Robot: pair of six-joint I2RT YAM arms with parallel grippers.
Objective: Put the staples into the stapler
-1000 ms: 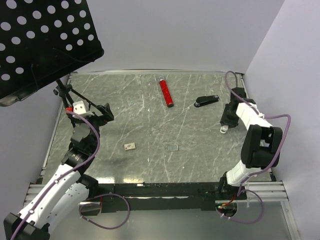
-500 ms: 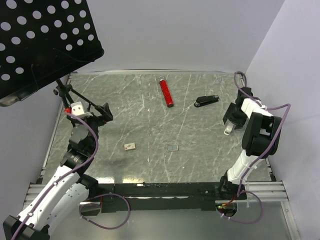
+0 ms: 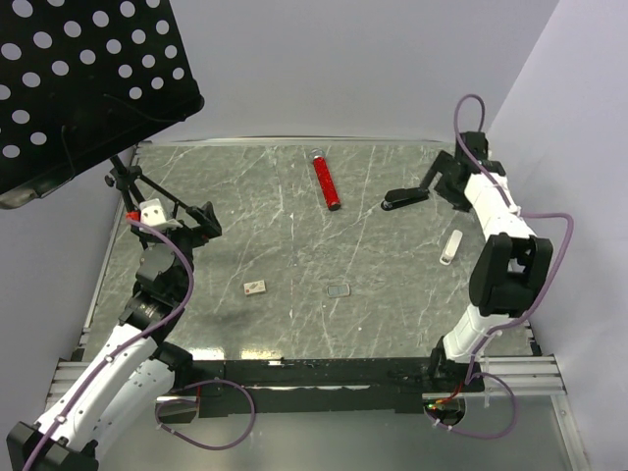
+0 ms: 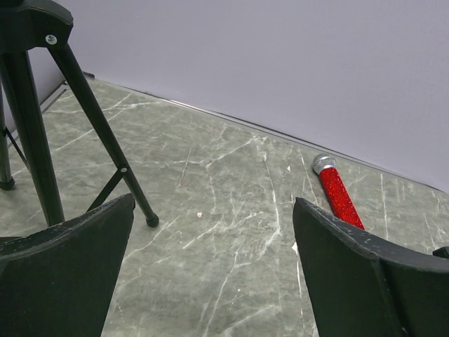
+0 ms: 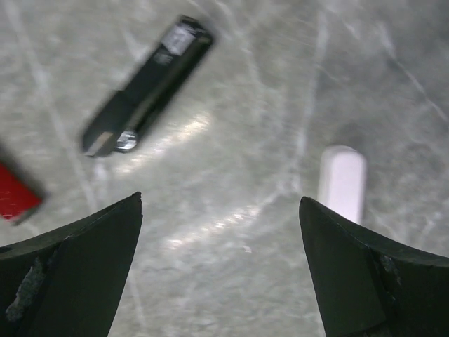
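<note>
The black stapler is next for my right gripper, which should move to it and close on the stapler's end [image 3: 391, 203] [image 5: 116, 116] nearest the red tube.
The stapler [image 3: 405, 198], small and black, lies at the back right of the table; the right wrist view shows the stapler [image 5: 147, 84] at upper left. The staples [image 3: 339, 289], a tiny grey strip, lie flat near the table's middle, far from both grippers. My right gripper [image 3: 439, 183] hovers just right of the stapler, and in its own view the right gripper [image 5: 221, 210] stands open over bare table. At the left side my left gripper [image 3: 201, 222] stays raised; its wrist view shows the left gripper [image 4: 214, 210] open and holding nothing.
A small white oblong piece [image 3: 450, 247] lies loose at the right, also the white piece [image 5: 342, 182]. A red tube [image 3: 326, 182] lies at the back centre. A beige box piece [image 3: 254, 287] sits left of the staples. A black perforated music stand [image 3: 83, 78] and its legs [image 4: 84, 119] occupy the left.
My right gripper opened and let go of the white piece, which now lies on the table. It then swung back toward the stapler. The left arm has barely moved.
</note>
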